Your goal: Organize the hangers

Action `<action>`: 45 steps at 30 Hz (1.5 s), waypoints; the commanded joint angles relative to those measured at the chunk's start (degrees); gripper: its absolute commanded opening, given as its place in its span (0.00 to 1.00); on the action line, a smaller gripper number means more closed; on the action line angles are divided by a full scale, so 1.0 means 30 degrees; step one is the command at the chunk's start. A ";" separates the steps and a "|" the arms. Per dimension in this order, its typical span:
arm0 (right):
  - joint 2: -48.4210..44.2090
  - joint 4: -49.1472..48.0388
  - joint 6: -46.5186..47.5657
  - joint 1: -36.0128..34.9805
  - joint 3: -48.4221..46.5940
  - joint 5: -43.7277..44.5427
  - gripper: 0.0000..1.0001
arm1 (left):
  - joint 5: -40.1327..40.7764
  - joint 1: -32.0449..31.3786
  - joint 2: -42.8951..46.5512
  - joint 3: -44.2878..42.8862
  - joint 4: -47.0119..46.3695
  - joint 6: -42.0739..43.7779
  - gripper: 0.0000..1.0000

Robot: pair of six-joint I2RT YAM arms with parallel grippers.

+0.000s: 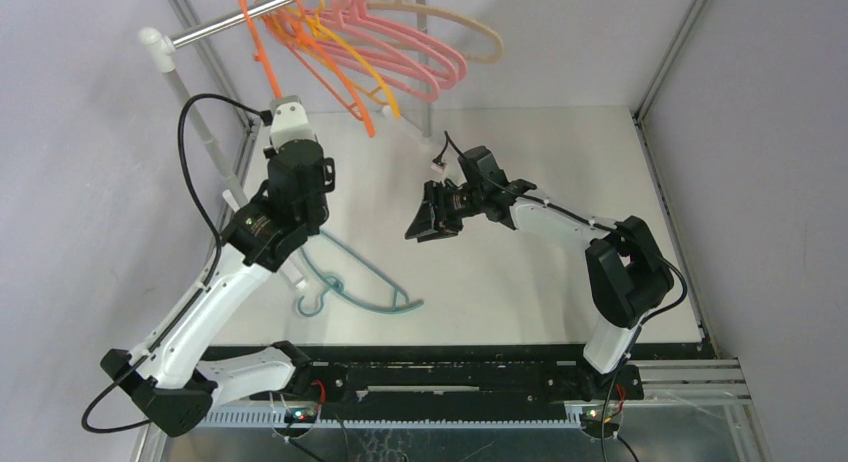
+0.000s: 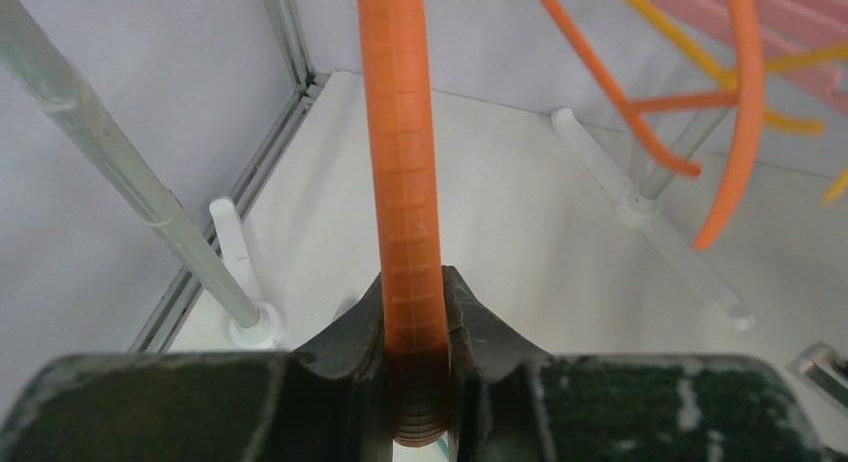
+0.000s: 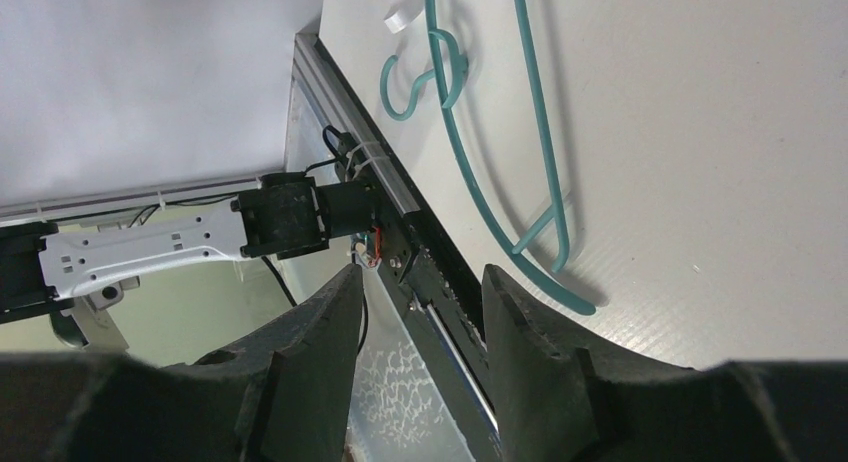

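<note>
My right gripper is going to close on the curved shoulder (image 1: 372,307) (image 3: 483,202) of the teal-blue hanger, between the hook of the hanger and its short crossbar.
Several hangers hang on the silver rail (image 1: 215,24) at the back left: orange ones (image 1: 330,67), pink ones (image 1: 400,52) and a beige one (image 1: 470,27). My left gripper (image 1: 281,104) is raised near the rail and shut on the straight bar of an orange hanger (image 1: 262,47). In the left wrist view the bar (image 2: 400,142) runs up from between my closed jaws (image 2: 415,317). A teal-blue hanger (image 1: 355,277) lies flat on the table below my left arm and also shows in the right wrist view (image 3: 485,182). My right gripper (image 1: 422,222) is open and empty above mid-table (image 3: 420,282).
The rail's white post (image 1: 195,112) slants down beside my left arm, with its foot (image 2: 250,327) on the table. A second post foot (image 2: 640,197) stands further back. Grey walls and metal frame bars close in the left, back and right sides.
</note>
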State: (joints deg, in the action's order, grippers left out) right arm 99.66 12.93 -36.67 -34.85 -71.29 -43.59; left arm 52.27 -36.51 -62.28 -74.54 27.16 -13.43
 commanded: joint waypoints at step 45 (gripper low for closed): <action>-0.0890 0.4951 0.6932 -0.3661 -0.0955 0.4531 0.59 | -0.8446 0.2796 0.3565 0.1287 0.2217 -0.2080 1.00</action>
State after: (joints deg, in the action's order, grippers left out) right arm 97.27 24.03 -23.05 -41.19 -70.81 -35.81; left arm 31.03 -28.40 -55.61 -73.93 33.89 -17.21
